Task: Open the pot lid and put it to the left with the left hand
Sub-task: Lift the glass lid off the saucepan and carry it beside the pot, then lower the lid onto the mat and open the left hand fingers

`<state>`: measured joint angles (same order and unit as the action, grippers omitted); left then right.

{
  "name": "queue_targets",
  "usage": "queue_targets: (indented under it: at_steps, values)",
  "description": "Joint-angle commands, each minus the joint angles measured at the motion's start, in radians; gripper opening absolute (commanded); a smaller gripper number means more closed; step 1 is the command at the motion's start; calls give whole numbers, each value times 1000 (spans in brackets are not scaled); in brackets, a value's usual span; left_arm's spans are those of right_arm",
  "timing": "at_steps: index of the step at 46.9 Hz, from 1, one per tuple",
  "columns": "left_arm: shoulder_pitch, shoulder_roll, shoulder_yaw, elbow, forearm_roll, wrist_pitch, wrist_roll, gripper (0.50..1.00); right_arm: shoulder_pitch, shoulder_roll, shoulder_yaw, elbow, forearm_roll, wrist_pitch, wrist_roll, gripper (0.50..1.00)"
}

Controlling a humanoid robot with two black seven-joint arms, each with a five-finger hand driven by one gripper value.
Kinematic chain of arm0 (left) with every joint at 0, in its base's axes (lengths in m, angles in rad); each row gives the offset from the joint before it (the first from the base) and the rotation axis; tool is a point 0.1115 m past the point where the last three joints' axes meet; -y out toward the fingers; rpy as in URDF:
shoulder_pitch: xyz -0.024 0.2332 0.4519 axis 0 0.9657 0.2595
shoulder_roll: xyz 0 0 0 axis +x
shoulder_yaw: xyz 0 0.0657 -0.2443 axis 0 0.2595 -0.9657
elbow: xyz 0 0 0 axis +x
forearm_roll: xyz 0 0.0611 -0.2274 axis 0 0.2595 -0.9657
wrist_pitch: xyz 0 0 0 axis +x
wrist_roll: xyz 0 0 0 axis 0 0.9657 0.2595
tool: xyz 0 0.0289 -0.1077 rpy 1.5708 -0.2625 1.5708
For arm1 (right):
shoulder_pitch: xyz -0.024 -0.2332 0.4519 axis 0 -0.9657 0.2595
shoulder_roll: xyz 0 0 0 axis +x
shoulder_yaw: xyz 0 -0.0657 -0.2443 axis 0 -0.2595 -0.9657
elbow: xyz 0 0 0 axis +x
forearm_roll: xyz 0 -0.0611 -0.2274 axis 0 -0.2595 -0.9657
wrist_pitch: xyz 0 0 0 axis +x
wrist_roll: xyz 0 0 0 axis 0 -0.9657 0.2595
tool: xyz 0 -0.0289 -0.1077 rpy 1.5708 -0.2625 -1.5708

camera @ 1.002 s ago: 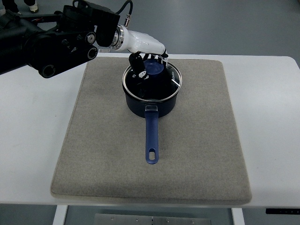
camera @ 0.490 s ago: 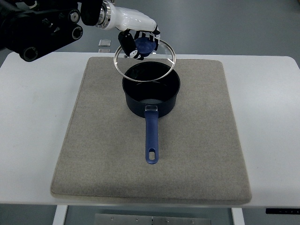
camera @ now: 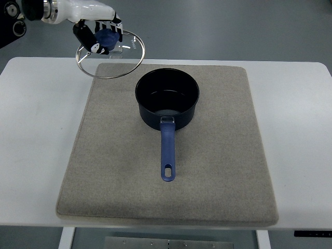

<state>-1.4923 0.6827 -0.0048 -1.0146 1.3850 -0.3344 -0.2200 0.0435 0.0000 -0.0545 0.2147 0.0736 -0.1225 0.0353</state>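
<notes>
Next, my left gripper releases the glass lid on the grey mat's edge (camera: 104,101), next to the dark blue pot.
A dark blue pot (camera: 167,98) with a long blue handle (camera: 167,150) stands uncovered on the grey mat (camera: 114,155), handle pointing toward the near edge. My left hand (camera: 97,35) is up at the far left, shut on the blue knob of the glass lid (camera: 110,54). The lid hangs in the air, tilted, above the mat's far-left corner and well to the left of the pot. Its metal rim is plainly visible. The right arm does not show.
The mat lies on a white table (camera: 36,129), with bare table surface to its left and right. A small clear object (camera: 127,45) sits on the floor side beyond the table's far edge.
The lid came off the pot, rose, and has travelled left and away with my left hand. The pot stayed where it was.
</notes>
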Motion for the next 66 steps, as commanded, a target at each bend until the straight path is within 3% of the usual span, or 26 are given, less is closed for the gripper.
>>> queue_targets:
  at_steps: [1, 10, 20, 36, 54, 57, 62, 66]
  values:
    - [37, 29, 2, 2, 5, 14, -18, 500, 1, 0, -1, 0, 0, 0, 0, 915]
    - [112, 46, 3, 11, 11, 43, -22, 500, -1, 0, -1, 0, 0, 0, 0, 915]
    - [193, 29, 12, 27, 17, 132, -21, 500, -1, 0, -1, 0, 0, 0, 0, 915]
    - [264, -51, 11, 80, 17, 189, -18, 500, -1, 0, 1, 0, 0, 0, 0, 915]
    - [280, -68, 12, 97, 11, 219, -18, 500, 1, 0, 1, 0, 0, 0, 0, 915]
    - [284, -68, 12, 96, 9, 239, -18, 533, -1, 0, -1, 0, 0, 0, 0, 915]
    - [293, -75, 12, 102, 6, 264, -18, 651, 1, 0, 1, 0, 0, 0, 0, 915]
    - [297, -77, 12, 102, 5, 270, -18, 664, 1, 0, 1, 0, 0, 1, 0, 915]
